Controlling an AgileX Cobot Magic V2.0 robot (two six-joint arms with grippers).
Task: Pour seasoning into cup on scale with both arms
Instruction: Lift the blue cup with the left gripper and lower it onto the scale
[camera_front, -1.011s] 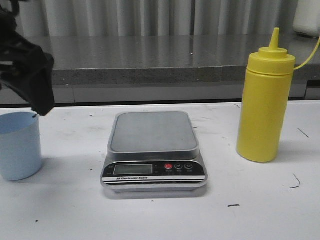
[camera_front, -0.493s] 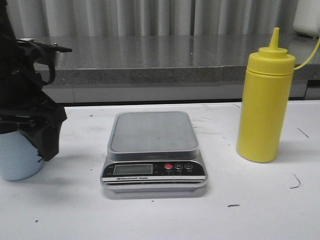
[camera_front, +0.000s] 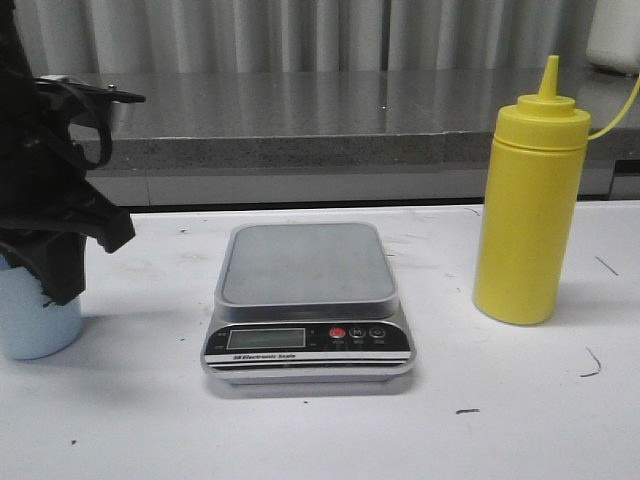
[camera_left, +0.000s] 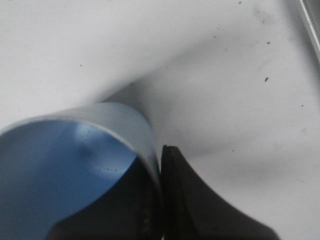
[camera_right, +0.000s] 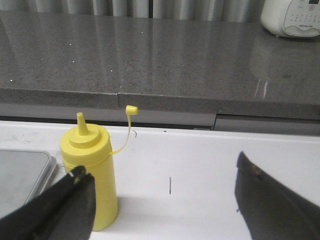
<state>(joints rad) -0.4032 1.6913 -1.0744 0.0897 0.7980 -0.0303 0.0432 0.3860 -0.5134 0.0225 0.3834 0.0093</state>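
Observation:
I should release the pale blue cup with my left gripper on the middle of the scale's bare platform (camera_front: 297, 261).
The pale blue cup (camera_front: 38, 322) stands on the white table at the far left, well left of the scale (camera_front: 305, 262). My left gripper (camera_front: 60, 280) has come down over the cup's rim. In the left wrist view the cup's wall (camera_left: 132, 125) is pinched between one finger inside the cup and the outer finger (camera_left: 195, 200), so my left gripper (camera_left: 159, 165) is shut on it. The yellow seasoning bottle (camera_front: 528, 200) stands upright right of the scale, untouched. My right gripper (camera_right: 160, 200) hangs open, short of the bottle (camera_right: 92, 185), which stands off to one side beyond one finger.
The scale's platform is bare, and its corner (camera_right: 25, 170) shows in the right wrist view. The bottle's tethered cap (camera_right: 131, 109) hangs off to one side on its strap. A grey counter ledge (camera_front: 300, 120) runs behind the table, with a white appliance (camera_right: 295, 17) on it.
The left gripper dropped from above the cup onto its rim, then stayed in place as it closed on the wall. The bottle and the scale have not moved.

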